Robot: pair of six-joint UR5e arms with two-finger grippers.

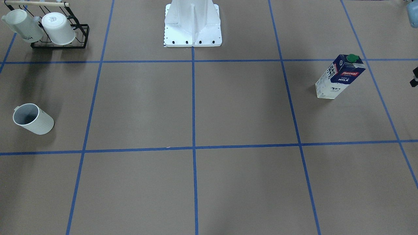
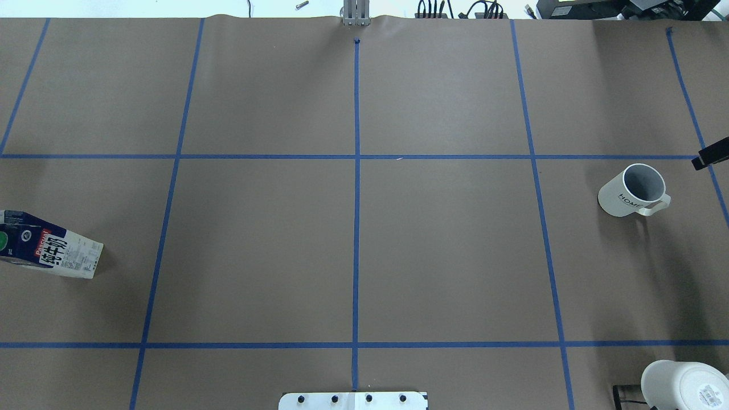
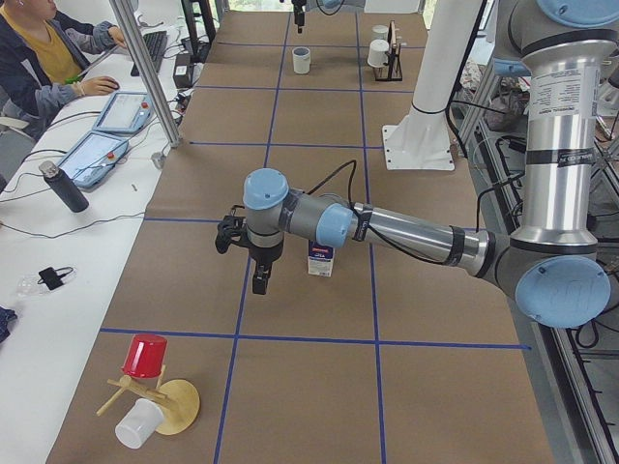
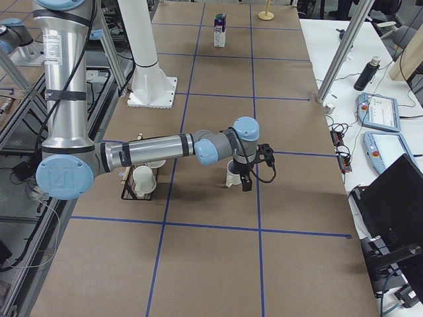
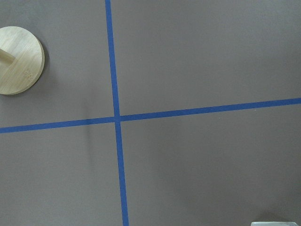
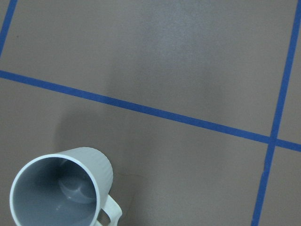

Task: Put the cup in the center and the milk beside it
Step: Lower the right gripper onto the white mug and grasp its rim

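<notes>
The fingers of my right gripper need to close on the cup's rim (image 1: 14,119) (image 6: 99,198), near the cup's handle, on the side of the cup that faces away from the milk.
The cup (image 1: 32,119) is a white mug with a grey inside, upright near the table's end on my right; the overhead view (image 2: 635,191) shows small dark lettering on it. It fills the lower left of the right wrist view (image 6: 59,193). My right gripper (image 4: 246,181) hangs just beside it; I cannot tell if it is open. The milk (image 1: 339,76), a blue and white carton with a green cap, stands upright at the other end (image 2: 48,253). My left gripper (image 3: 259,280) hangs close beside it; its state is unclear. The center (image 2: 356,250) is bare.
A black wire rack (image 1: 81,36) holding two white mugs stands near my base (image 1: 192,26) on my right side. A wooden stand (image 3: 174,406) with a red cup and a white cup sits at the left end. Operators' desk with tablets (image 3: 97,145) lies along the far edge.
</notes>
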